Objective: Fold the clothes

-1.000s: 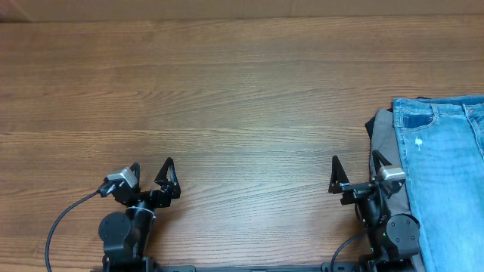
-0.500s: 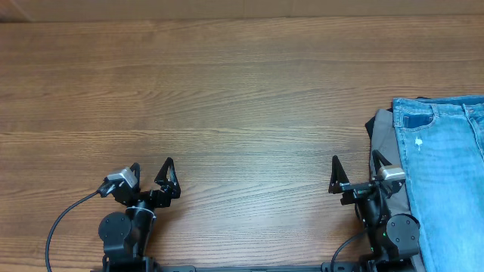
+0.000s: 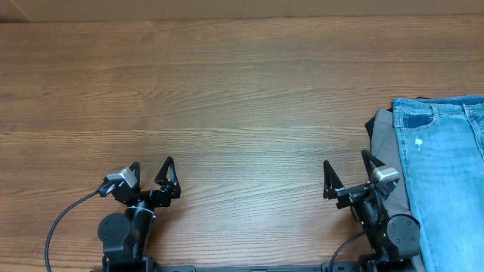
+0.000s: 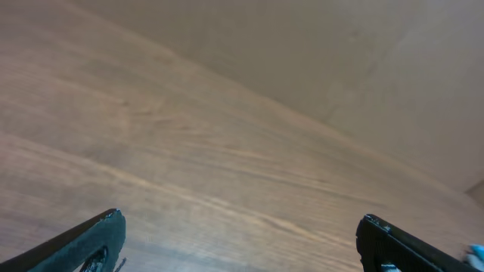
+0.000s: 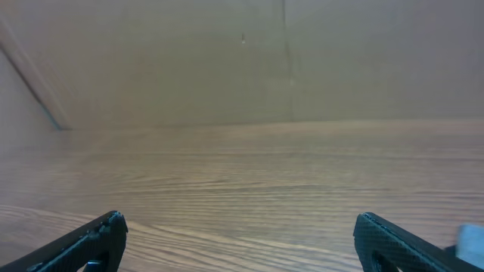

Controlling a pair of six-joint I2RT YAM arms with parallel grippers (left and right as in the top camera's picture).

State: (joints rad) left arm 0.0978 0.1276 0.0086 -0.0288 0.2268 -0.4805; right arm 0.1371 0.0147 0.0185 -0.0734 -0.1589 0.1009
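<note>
I need to close my right gripper on the side seam (image 3: 403, 122) beside the light blue denim jeans' pocket, just below their waistband.
The clothes lie stacked at the table's right edge: light blue denim jeans (image 3: 446, 174) on top, grey trousers (image 3: 386, 143) showing under their left side, and a sliver of a black garment (image 3: 370, 125) beneath. My right gripper (image 3: 346, 168) stands open just left of the stack, near the front edge, with nothing between its fingers. Far to the left, my left gripper (image 3: 151, 172) is open and empty too. Both wrist views show only bare wood between the wide-apart fingertips (image 4: 106, 227) (image 5: 110, 227); a bit of the jeans appears at the lower right edge.
The wooden table (image 3: 227, 98) stretches bare from the left to the stack. Both arm bases (image 3: 125, 230) (image 3: 393, 230) sit at the front edge, a black cable (image 3: 60, 227) looping from the left one. A plain wall (image 5: 227, 53) rises beyond the far edge.
My right gripper has swung a little to the left and turned slightly, away from the stack. The left arm and the clothes have not moved.
</note>
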